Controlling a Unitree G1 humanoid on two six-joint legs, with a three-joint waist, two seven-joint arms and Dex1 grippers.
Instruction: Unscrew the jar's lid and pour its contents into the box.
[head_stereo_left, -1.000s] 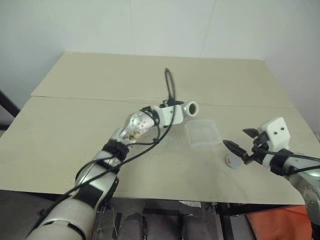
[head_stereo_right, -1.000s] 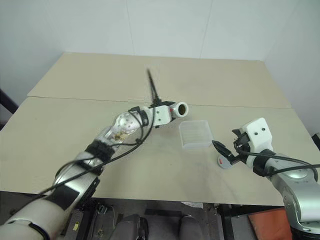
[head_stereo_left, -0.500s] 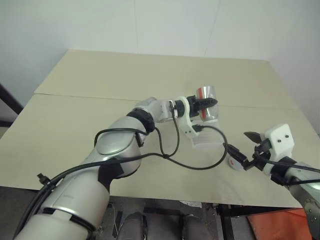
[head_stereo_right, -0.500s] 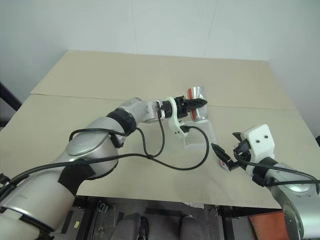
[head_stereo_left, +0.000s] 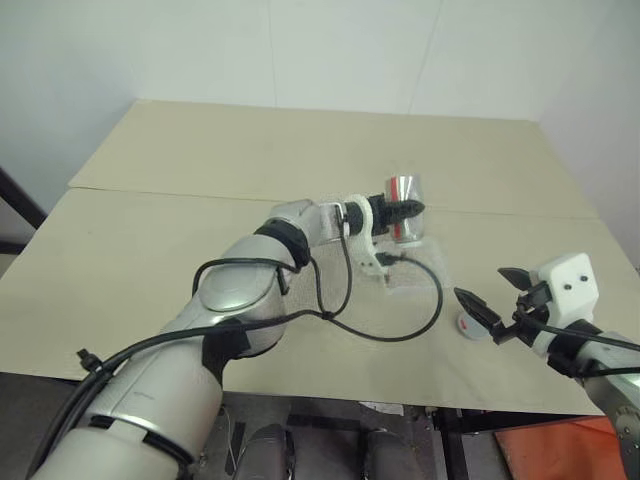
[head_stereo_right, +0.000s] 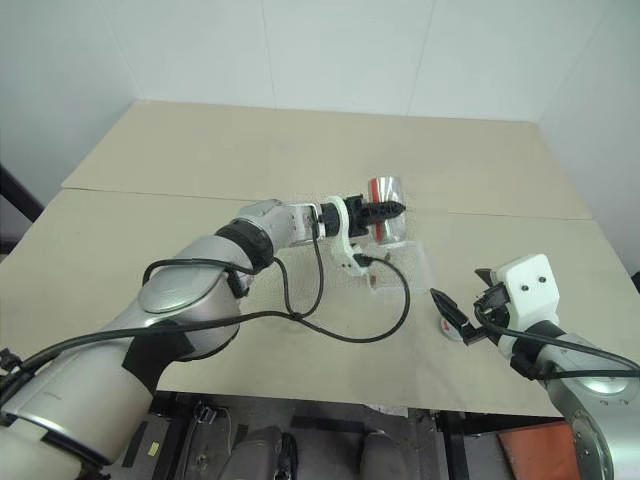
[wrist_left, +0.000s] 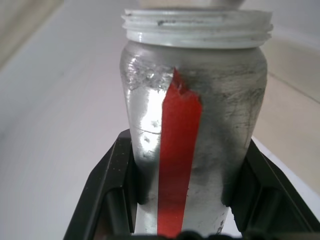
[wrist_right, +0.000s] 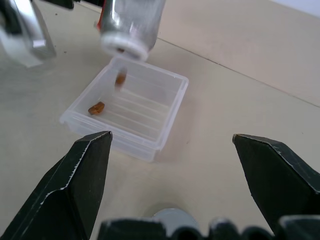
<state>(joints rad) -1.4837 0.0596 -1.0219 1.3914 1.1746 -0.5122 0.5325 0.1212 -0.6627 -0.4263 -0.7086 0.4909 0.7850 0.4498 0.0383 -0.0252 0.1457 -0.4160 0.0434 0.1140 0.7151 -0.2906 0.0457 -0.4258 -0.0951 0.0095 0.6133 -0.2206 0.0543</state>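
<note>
Next, my left gripper puts down and lets go of the silvery jar on the table (head_stereo_left: 332, 261) beside the clear box, near the seam.
My left gripper (head_stereo_left: 398, 212) is shut on the silvery jar (head_stereo_left: 408, 205), its black fingers (wrist_left: 107, 195) clamped on either side of the wall with the red mark. The jar (wrist_right: 131, 22) hangs lidless and mouth down over the clear box (wrist_right: 172, 107). One brown bit of the contents (wrist_right: 120, 79) is falling from the mouth, and another (wrist_right: 96, 107) lies inside the box. The grey lid (head_stereo_left: 470, 325) lies flat on the table just right of the box. My right gripper (head_stereo_left: 480, 283) stands open right over the lid, holding nothing.
The beige table (head_stereo_left: 200, 160) has a seam running across it behind the box. A black cable (head_stereo_left: 400, 325) loops from my left wrist through the air back to the left arm. White walls stand behind the table.
My left wrist has rolled and carried the jar to the right, from lying level with its mouth sideways to mouth down over the box. The right gripper has stayed put.
</note>
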